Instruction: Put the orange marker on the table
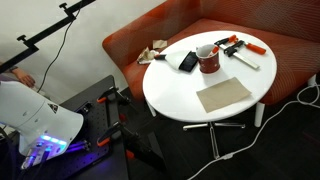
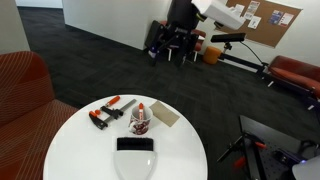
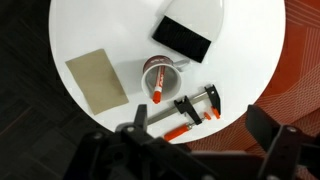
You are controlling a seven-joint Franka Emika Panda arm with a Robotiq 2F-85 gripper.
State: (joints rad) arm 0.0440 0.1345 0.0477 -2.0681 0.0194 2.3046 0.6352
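Next, my gripper goes to the orange marker's upper end (image 1: 215, 49) (image 3: 157, 96), sticking over the red mug's rim, and closes there.
The orange marker (image 3: 157, 92) stands in a red mug (image 3: 162, 72) with its orange end sticking over the rim; it also shows in an exterior view (image 2: 143, 109). The mug (image 1: 208, 60) sits near the middle of the round white table (image 1: 170, 85), which shows in the wrist view too (image 3: 110, 30). My gripper (image 3: 200, 140) is open and empty, high above the table, with its dark fingers at the bottom of the wrist view. In an exterior view my arm (image 1: 40, 125) is high above the table.
An orange-and-black clamp lies beside the mug. A white dustpan with a black brush and a tan mat (image 3: 97, 80) also lie on the table. A red sofa (image 1: 290, 50) curves behind it. Cables run across the floor.
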